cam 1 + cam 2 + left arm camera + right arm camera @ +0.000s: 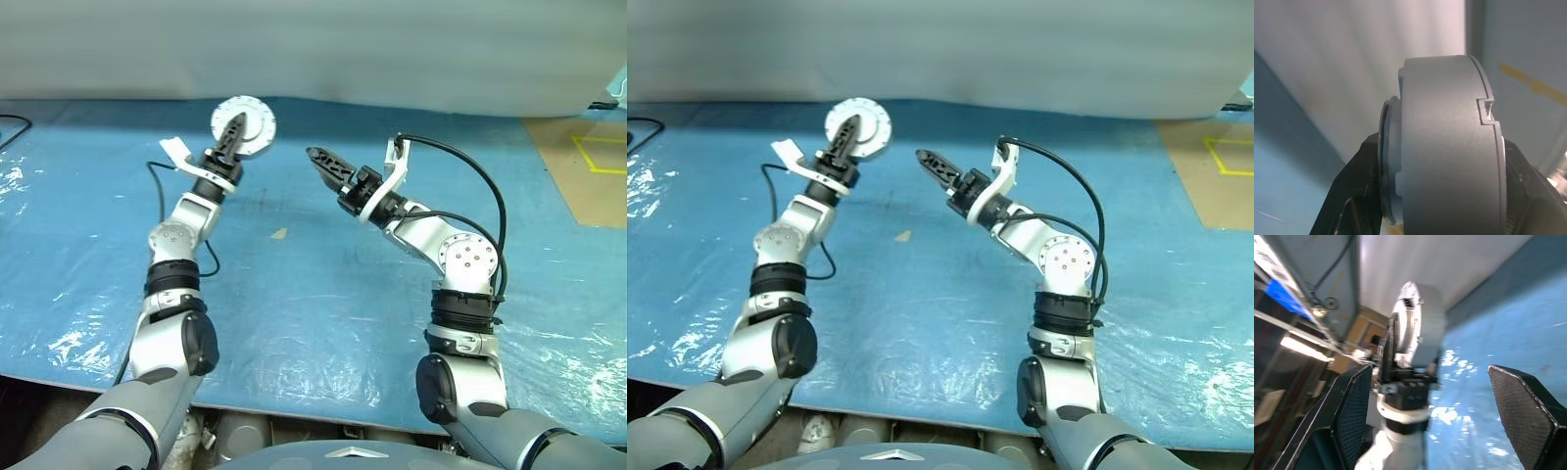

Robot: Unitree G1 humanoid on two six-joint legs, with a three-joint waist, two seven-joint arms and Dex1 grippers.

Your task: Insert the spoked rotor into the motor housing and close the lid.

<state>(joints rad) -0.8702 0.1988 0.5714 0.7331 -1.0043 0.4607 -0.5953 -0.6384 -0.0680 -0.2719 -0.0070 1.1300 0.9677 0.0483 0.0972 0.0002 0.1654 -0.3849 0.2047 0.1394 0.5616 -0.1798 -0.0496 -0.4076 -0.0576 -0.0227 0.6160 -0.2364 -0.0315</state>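
I should let go of the motor housing with my left gripper, flat on the blue sheet [228, 218] next to the small tan scrap. The housing is now raised over the table's far part.
My left gripper [235, 129] is raised over the far part of the table and shut on the motor housing [257, 117], a thick round grey body. Its pale face with small dots round the rim is turned toward me. The left wrist view shows the housing [1449, 147] edge-on, clamped between both black fingers [1349, 196]. A seam runs near one face, and I cannot tell whether that is the lid. The spoked rotor is out of view. My right gripper [323, 164] hangs to the right of the housing, apart from it, open and empty. Its fingers [1352, 406] are spread wide and point at the housing [1425, 323].
A blue sheet under clear plastic [323, 294] covers the table. A brown board with yellow tape [588, 166] lies at the far right. A small tan scrap [279, 233] lies between the arms. A black cable [10, 122] sits at the far left edge.
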